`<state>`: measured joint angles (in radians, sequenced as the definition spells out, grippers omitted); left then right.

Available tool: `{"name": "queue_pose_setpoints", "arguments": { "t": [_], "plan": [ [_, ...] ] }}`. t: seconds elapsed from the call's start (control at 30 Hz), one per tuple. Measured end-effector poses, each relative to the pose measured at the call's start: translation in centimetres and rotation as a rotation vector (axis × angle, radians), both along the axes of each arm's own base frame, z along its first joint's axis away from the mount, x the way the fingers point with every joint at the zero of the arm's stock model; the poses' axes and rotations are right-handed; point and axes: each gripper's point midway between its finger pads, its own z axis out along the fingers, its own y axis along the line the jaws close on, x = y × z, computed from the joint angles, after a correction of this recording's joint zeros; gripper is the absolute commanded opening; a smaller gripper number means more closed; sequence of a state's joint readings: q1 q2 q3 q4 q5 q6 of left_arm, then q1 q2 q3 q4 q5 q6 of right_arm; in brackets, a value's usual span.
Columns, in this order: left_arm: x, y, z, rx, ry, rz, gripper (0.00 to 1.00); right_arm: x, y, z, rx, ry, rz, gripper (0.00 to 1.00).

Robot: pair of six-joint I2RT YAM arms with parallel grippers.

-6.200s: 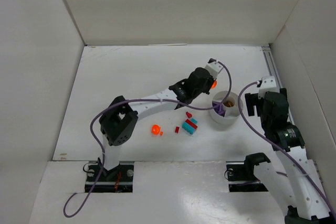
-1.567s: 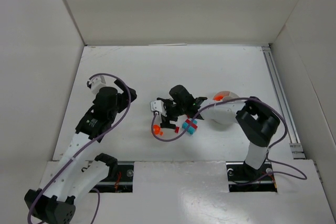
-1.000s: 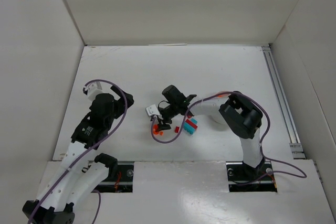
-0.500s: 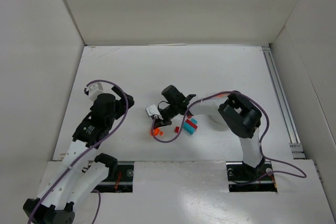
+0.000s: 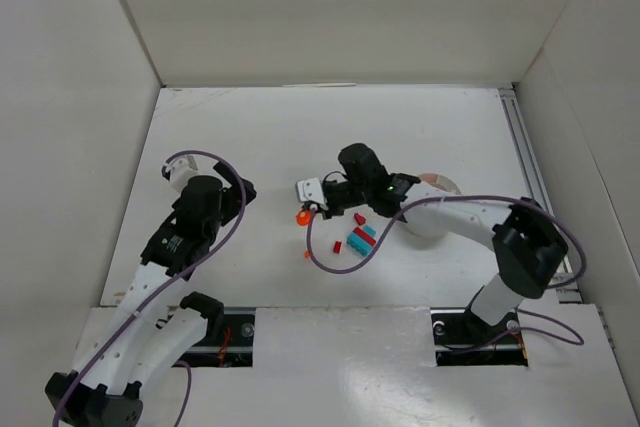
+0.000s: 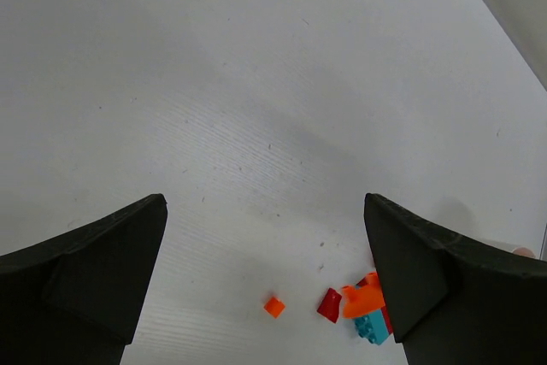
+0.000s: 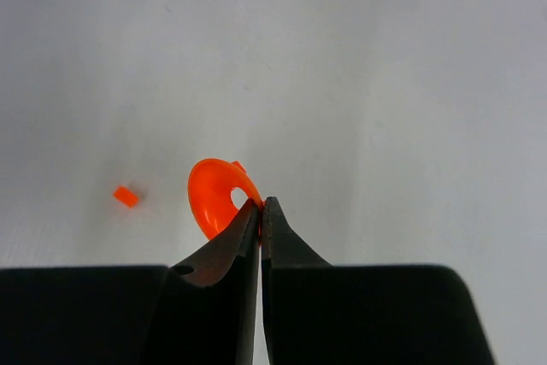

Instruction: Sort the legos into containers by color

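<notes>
The round orange lego will drop from my right gripper inside the white bowl [image 5: 412, 186], near its far rim.
My right gripper [image 5: 312, 209] [image 7: 261, 204] is shut on the rim of a round orange lego [image 5: 303, 216] [image 7: 212, 196], holding it above the table left of the other pieces. A tiny orange lego [image 5: 307, 254] [image 7: 126, 197] [image 6: 273, 306] lies below it on the table. Two red legos [image 5: 337, 246] [image 5: 359, 218] and a teal-and-red cluster [image 5: 362, 236] lie to the right. The white bowl [image 5: 443, 187] is mostly hidden under my right forearm. My left gripper [image 5: 237, 194] [image 6: 263, 211] is open and empty, well left of the pile.
White walls enclose the table on the left, back and right. A metal rail [image 5: 530, 177] runs along the right edge. Purple cables loop beside both arms, one hanging near the legos [image 5: 325, 265].
The right gripper shut on the round orange lego and carried it up and slightly right off the table. The tiny orange piece stayed behind. The left arm swung back to the left and its gripper opened.
</notes>
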<state>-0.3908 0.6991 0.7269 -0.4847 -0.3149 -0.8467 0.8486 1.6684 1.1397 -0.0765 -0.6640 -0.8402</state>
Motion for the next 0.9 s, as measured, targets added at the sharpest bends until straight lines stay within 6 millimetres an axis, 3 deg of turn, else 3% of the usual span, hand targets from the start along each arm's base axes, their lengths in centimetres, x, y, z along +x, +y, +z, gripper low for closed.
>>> {"name": "queue_pose_setpoints", "arguments": {
  "t": [0.1, 0.3, 0.4, 0.47, 0.67, 0.9],
  "plan": [
    [0.5, -0.2, 0.0, -0.002, -0.004, -0.001, 0.99, 2.4, -3.9, 2.2, 0.013, -0.056, -0.153, 0.00],
    [1.8, -1.2, -0.8, 0.001, 0.003, -0.033, 0.99, 8.5, -16.7, 6.7, 0.017, -0.187, -0.591, 0.00],
    [2.4, -1.9, -1.8, 0.007, 0.027, -0.061, 0.99, 10.0, -21.3, 8.1, 0.001, -0.229, -0.739, 0.00],
    [2.7, -2.2, -2.1, 0.011, 0.033, -0.077, 0.99, 10.8, -23.5, 7.7, -0.033, -0.234, -0.813, 0.00],
    [3.3, -2.8, -2.8, 0.025, 0.048, -0.109, 0.99, 11.1, -28.4, 3.3, -0.184, -0.165, -0.961, 0.00],
    [3.7, -3.3, -3.8, 0.036, 0.076, -0.132, 0.99, 10.8, -31.2, 0.9, -0.248, -0.120, -1.049, 0.01]
  ]
}}
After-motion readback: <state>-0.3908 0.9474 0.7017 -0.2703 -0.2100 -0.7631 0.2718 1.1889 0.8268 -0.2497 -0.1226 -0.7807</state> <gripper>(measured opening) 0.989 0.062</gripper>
